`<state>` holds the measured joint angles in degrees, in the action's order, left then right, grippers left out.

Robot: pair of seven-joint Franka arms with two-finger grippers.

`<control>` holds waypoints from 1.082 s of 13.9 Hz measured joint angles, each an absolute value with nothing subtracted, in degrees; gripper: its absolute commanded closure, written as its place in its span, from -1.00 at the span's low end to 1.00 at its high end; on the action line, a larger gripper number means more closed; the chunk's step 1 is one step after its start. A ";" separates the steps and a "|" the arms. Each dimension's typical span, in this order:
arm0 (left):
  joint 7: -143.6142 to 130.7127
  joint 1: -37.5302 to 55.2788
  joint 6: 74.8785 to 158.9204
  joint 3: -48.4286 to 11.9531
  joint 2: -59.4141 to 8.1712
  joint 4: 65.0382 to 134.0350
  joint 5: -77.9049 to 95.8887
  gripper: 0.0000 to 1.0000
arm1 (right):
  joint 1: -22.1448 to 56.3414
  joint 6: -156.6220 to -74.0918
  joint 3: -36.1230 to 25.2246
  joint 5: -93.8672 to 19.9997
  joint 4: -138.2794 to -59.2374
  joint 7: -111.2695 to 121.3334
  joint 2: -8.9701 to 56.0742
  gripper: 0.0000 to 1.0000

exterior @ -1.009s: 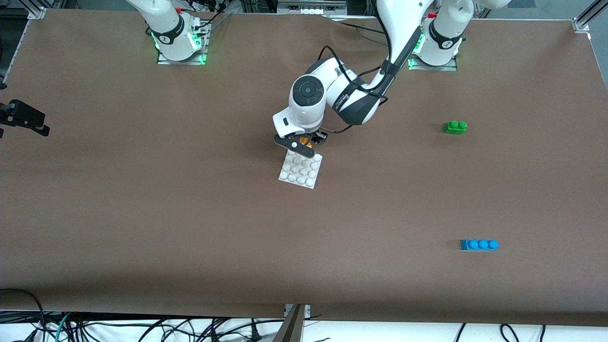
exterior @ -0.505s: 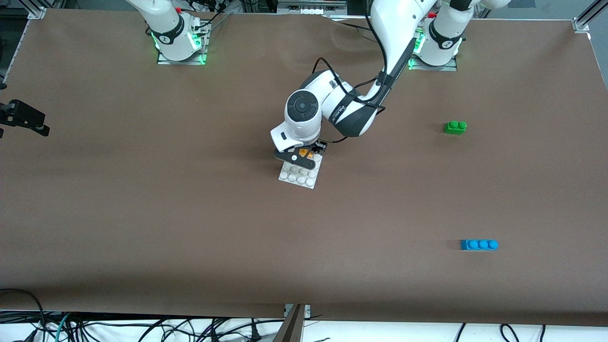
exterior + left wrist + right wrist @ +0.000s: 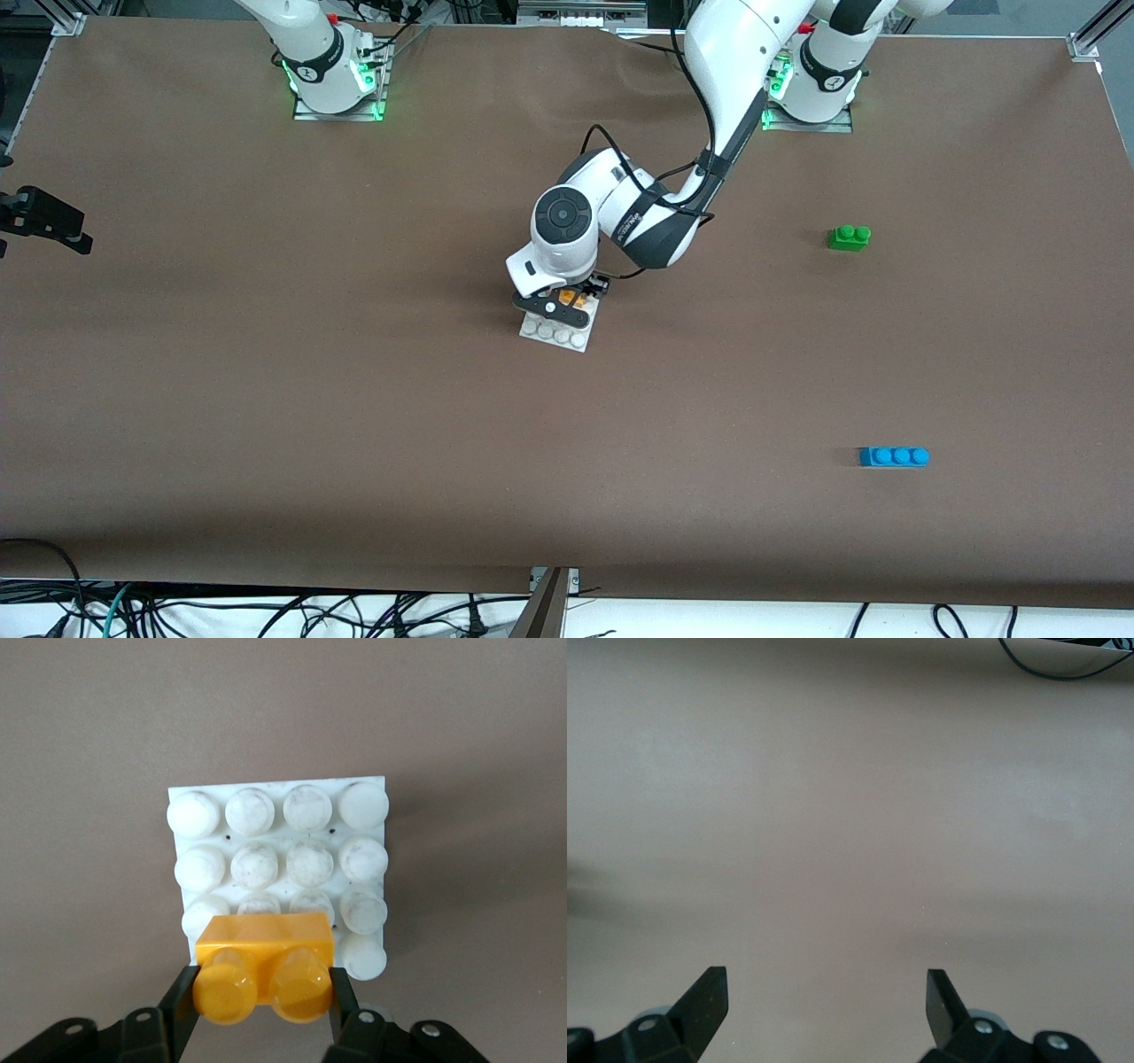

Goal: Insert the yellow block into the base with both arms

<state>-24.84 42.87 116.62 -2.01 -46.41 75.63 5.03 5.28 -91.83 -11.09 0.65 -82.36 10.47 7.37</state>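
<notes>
Next, my left gripper lets go of the yellow block onto the middle studs just inside the white base's near edge [image 3: 563,301] [image 3: 285,907].
The white studded base [image 3: 556,336] lies mid-table. My left gripper [image 3: 564,306] is over the part of it farther from the front camera, shut on the yellow block [image 3: 572,299]. Only the base's nearest stud row shows there. In the left wrist view the yellow block [image 3: 264,967] sits between my fingers [image 3: 180,1010], studs toward the camera, low over the edge rows of the base [image 3: 279,785]. I cannot tell whether it touches the studs. My right gripper [image 3: 824,992] is open and empty over bare table; that arm waits.
A green two-stud brick [image 3: 849,237] and a blue three-stud brick [image 3: 894,456] lie toward the left arm's end of the table, the blue one nearer the front camera. A black part [image 3: 42,221] sticks in at the right arm's end.
My left gripper has moved with the yellow block from the base's farther edge to over the base, lower down. It now covers more stud rows. The right arm has not moved.
</notes>
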 measured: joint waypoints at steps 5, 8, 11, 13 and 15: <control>-24.90 43.76 116.75 -1.32 -47.84 74.11 5.03 1.00 | 5.28 -91.83 -11.09 0.65 -82.36 10.47 7.38 -0.99; -25.26 44.09 116.95 -1.26 -48.29 73.97 5.03 1.00 | 5.28 -91.83 -11.09 0.65 -82.36 10.47 7.38 -0.99; -25.36 44.26 117.72 -1.14 -48.71 73.84 5.03 1.00 | 5.28 -91.83 -11.09 0.65 -82.36 10.47 7.38 -0.99; -25.37 44.38 118.04 -1.09 -49.09 73.76 4.98 1.00 | 5.28 -91.83 -11.09 0.65 -82.36 10.47 7.38 -0.99; -25.37 44.40 118.20 -1.07 -49.42 73.65 4.97 1.00 | 5.28 -91.83 -11.09 0.65 -82.36 10.47 7.38 -0.99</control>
